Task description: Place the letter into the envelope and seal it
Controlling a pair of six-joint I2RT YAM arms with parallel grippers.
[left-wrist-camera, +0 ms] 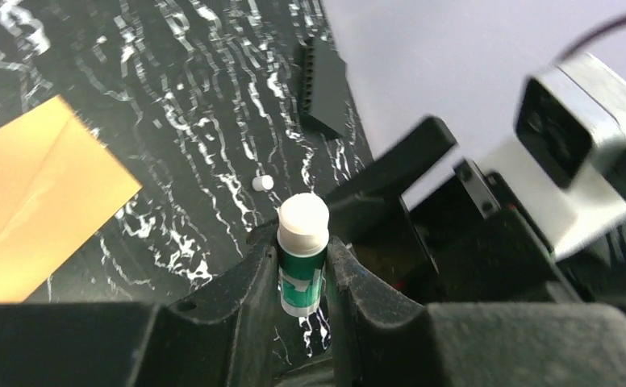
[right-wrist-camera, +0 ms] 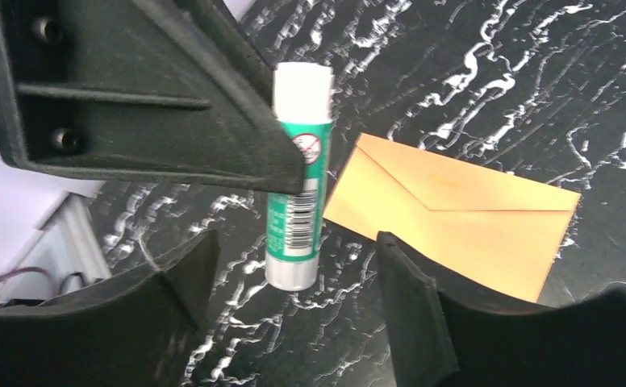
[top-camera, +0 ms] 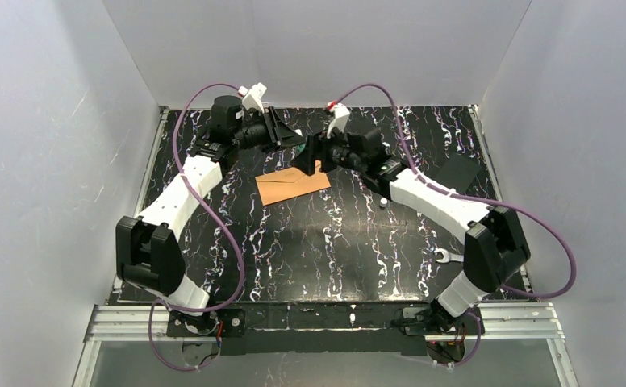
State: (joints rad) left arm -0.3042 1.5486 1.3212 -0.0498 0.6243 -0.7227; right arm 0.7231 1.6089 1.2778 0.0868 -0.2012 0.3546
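My right gripper should grip the green glue stick on the base (top-camera: pixel 301 152) (right-wrist-camera: pixel 291 272), which is the glue stick's end below the fingers of my left gripper.
The orange-brown envelope (top-camera: pixel 294 184) lies flat on the black marbled table with its flap folded down; it also shows in the left wrist view (left-wrist-camera: pixel 35 218) and the right wrist view (right-wrist-camera: pixel 463 210). The letter is not in view. My left gripper (left-wrist-camera: pixel 302 270) is shut on a green glue stick (left-wrist-camera: pixel 302 258) with a white end and holds it above the table behind the envelope. My right gripper (right-wrist-camera: pixel 294 282) is open, and the stick's silver base (right-wrist-camera: pixel 291 270) hangs between its fingers without touching them. In the top view both grippers (top-camera: pixel 290 135) (top-camera: pixel 308 157) meet just behind the envelope.
A small white cylinder (top-camera: pixel 382 203) lies on the table right of the envelope, also in the left wrist view (left-wrist-camera: pixel 262 183). A black block (top-camera: pixel 459 173) sits at the far right and a small wrench (top-camera: pixel 447 258) near the right arm. White walls enclose the table.
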